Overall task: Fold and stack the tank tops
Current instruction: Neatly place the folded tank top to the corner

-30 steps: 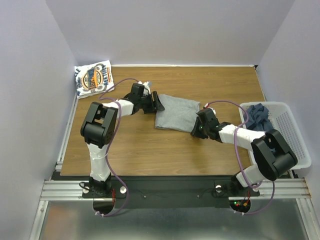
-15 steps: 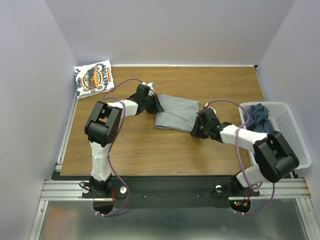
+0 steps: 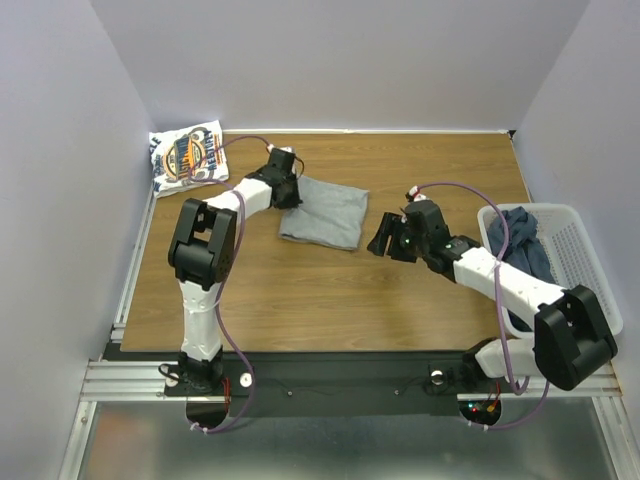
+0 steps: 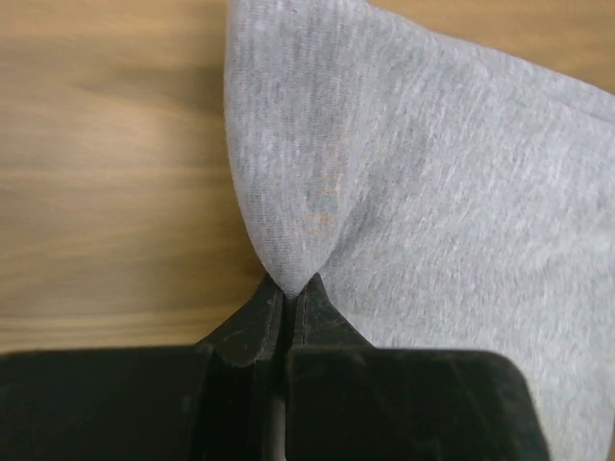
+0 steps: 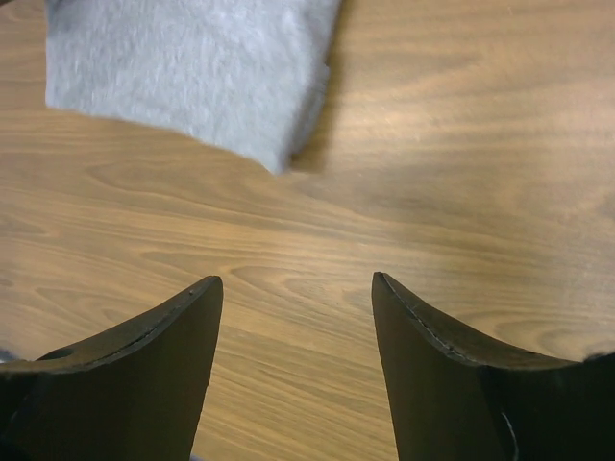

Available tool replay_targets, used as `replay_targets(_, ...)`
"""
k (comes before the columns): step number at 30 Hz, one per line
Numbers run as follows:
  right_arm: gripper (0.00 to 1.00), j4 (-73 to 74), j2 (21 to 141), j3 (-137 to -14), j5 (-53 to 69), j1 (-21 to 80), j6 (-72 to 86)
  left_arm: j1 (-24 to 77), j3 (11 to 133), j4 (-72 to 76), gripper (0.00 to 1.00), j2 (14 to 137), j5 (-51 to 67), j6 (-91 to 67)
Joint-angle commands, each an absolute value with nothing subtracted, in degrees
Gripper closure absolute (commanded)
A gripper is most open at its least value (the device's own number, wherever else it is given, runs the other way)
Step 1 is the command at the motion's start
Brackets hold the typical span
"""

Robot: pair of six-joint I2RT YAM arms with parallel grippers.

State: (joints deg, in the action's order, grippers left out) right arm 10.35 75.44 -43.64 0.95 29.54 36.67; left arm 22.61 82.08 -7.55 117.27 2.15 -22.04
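Note:
Next, my left gripper lets go of the grey tank top on the white printed tank top (image 3: 197, 153) at the far corner.
A folded light grey tank top (image 3: 325, 212) lies on the wooden table, left of centre. My left gripper (image 3: 292, 190) is shut on the middle of its left edge; in the left wrist view the cloth (image 4: 413, 182) is pinched into a peak between the closed tips (image 4: 290, 286). My right gripper (image 3: 381, 238) hovers to the right of the grey top, apart from it, open and empty (image 5: 296, 280), with the top's corner (image 5: 192, 77) ahead of it. A white printed tank top (image 3: 186, 157) lies folded at the far left corner. Dark slate-blue tank tops (image 3: 522, 240) sit in the basket.
A white mesh basket (image 3: 588, 268) stands at the table's right edge. Purple walls close in the left, back and right sides. The table's left edge runs along a metal rail (image 3: 132, 270).
The left gripper closed on the grey top's left edge and dragged it left and away. The right gripper let go of the top's right edge, opened and rose.

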Motion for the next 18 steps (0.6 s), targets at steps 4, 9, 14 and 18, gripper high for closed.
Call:
replay_targets(4,0.31,12.92,74.26,-48.33,4.22,29.18,33.31,16.00,100.33,-17.22,1.00,122.59,-14.57,-13.63)
replay_targets(9,0.31,13.27,75.06,-49.39,4.31,29.18,32.43,13.45,111.95,-20.74,1.00,128.05,-20.82,-9.32)
replay_targets(14,0.30,13.36,76.55,-50.62,4.57,29.27,31.99,10.02,121.98,-21.53,1.00,132.71,-23.02,-8.26)
replay_targets(18,0.30,13.36,78.66,-51.68,4.75,29.18,31.73,7.48,127.34,-21.18,1.00,134.21,-24.08,-6.77)
